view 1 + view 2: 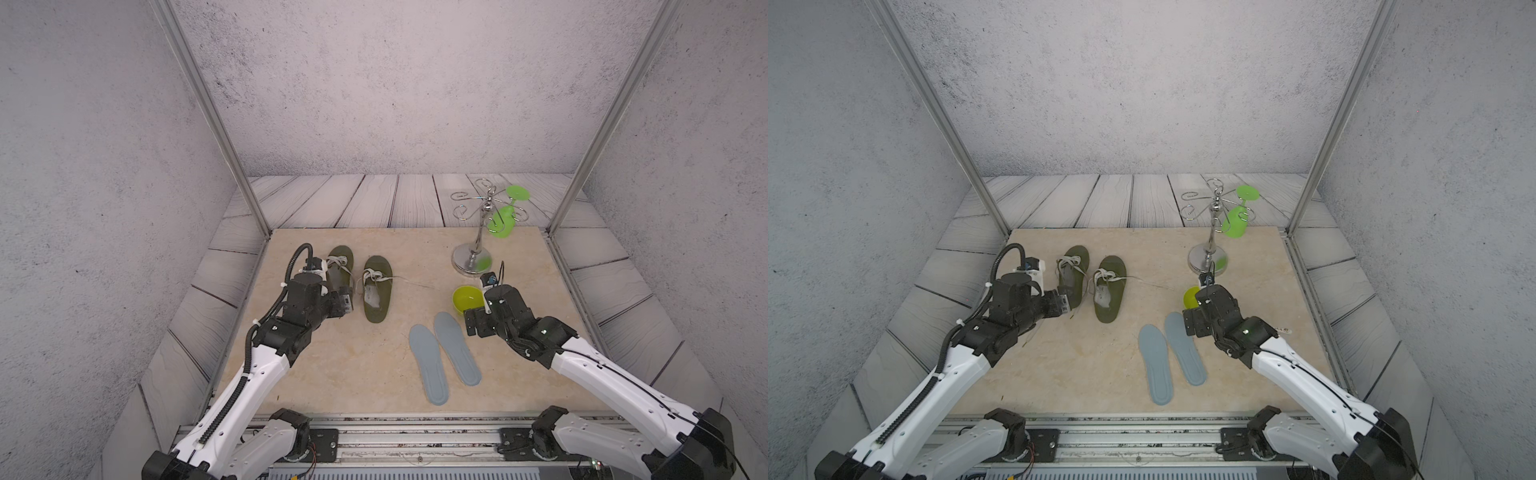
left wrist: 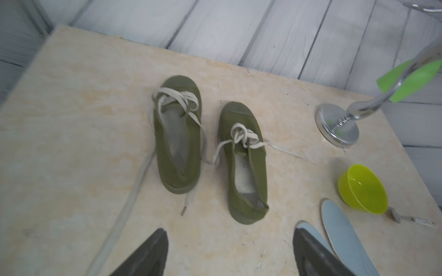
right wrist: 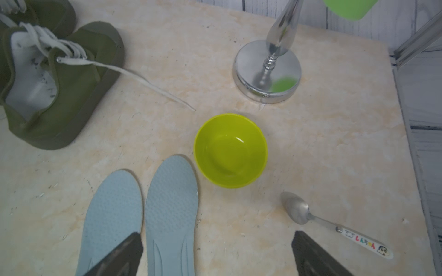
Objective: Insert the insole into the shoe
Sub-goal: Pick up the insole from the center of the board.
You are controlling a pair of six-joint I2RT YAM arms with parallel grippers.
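Observation:
The robot's right gripper should close on the spoon-side edge (image 1: pixel 469 350) (image 3: pixel 193 254) of the light blue insole nearest the bowl, at the narrow middle of the insole.
Two olive-green lace-up shoes stand side by side at the back left of the table, one (image 1: pixel 340 266) (image 2: pixel 178 136) left of the other (image 1: pixel 377 291) (image 2: pixel 246 165) (image 3: pixel 62 83). Two light blue insoles (image 1: pixel 429 365) (image 1: pixel 457 347) lie flat in front and to the right, also seen in the right wrist view (image 3: pixel 112 215) (image 3: pixel 172 210). My left gripper (image 1: pixel 345 303) (image 2: pixel 229 239) hangs open just before the left shoe's heel, nothing between its fingers. My right gripper (image 1: pixel 473 320) (image 3: pixel 217 236) hovers open over the right insole's toe end, holding nothing.
A yellow-green bowl (image 3: pixel 230 150) sits just beyond the insoles' toes. A spoon (image 3: pixel 311 217) lies to its right. A chrome stand (image 1: pixel 473 259) with a green glass hanging on it stands at the back right. Loose laces (image 3: pixel 143 83) trail from the shoes across the table.

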